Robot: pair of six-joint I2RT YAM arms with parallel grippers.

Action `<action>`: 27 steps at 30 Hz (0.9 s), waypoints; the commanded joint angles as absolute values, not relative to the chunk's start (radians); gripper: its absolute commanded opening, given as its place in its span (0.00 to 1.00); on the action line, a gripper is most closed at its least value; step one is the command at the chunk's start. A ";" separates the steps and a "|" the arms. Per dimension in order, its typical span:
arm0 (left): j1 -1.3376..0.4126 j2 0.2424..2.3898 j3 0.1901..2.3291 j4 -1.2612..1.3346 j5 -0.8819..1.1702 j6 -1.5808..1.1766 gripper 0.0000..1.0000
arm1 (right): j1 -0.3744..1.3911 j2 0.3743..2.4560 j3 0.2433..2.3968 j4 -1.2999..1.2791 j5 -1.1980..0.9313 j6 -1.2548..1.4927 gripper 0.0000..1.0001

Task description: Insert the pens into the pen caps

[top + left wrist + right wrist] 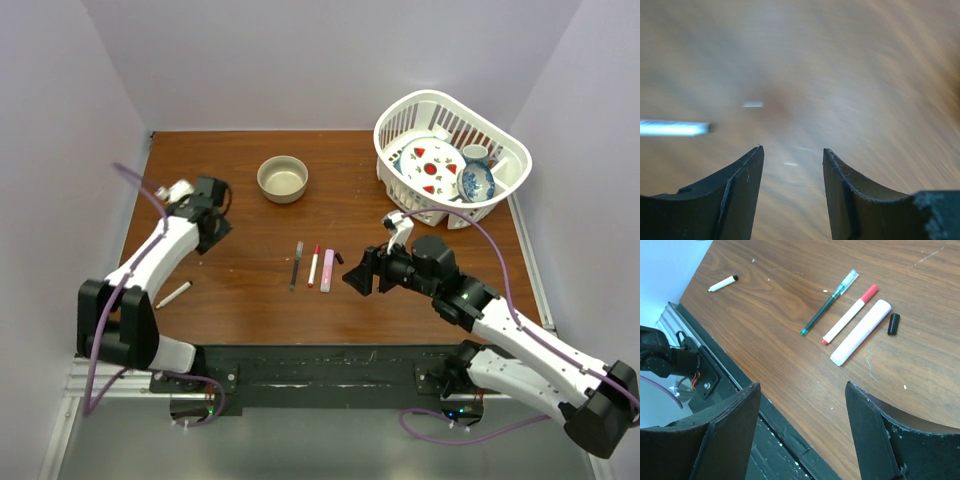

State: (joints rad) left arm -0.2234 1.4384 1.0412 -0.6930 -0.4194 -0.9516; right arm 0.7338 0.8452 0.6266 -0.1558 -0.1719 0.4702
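The body of the white pen (174,295) (670,128) with the dark tip, apart from the row, is the next spot my left gripper will go to and close on.
Three pens lie side by side at mid-table: a dark grey pen (296,264) with a clear cap (850,277), a white pen (314,265) with a red cap (869,292) on its end, and a chunky pink marker (328,270). A small black pen cap (893,324) lies loose just right of the marker. Another white pen (173,293) with a dark tip lies at the near left. My right gripper (357,272) stands open and empty just right of the row. My left gripper (214,232) is open at the far left, empty, with that white pen (672,128) blurred off to one side.
A tan round bowl (283,179) stands at the back centre. A white basket (497,136) with plates and cups sits at the back right. The black base rail (765,425) runs along the table's near edge. White walls close in the sides.
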 commanded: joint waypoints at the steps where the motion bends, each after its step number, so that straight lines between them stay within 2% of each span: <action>1: -0.064 1.298 0.933 -0.868 -0.561 -1.158 0.56 | 0.736 0.883 0.680 -0.115 -0.199 0.465 0.72; 3: 0.000 1.218 0.858 -0.807 -0.529 -1.141 0.59 | 0.736 0.905 0.695 -0.121 -0.210 0.460 0.72; 5: 0.136 1.172 0.768 -0.763 -0.441 -1.121 0.63 | 0.736 0.925 0.718 -0.135 -0.224 0.454 0.72; 7: 0.280 1.134 0.715 -0.727 -0.359 -1.118 0.64 | 0.736 0.955 0.738 -0.162 -0.233 0.443 0.72; 10: 0.379 1.147 0.687 -0.722 -0.292 -1.127 0.64 | 0.736 0.989 0.782 -0.199 -0.233 0.431 0.71; 21: 0.405 1.206 0.704 -0.785 -0.333 -1.261 0.64 | 0.736 0.993 0.888 -0.288 -0.196 0.426 0.71; 27: 0.403 1.255 0.704 -0.790 -0.374 -1.302 0.60 | 0.735 0.985 0.879 -0.281 -0.201 0.440 0.70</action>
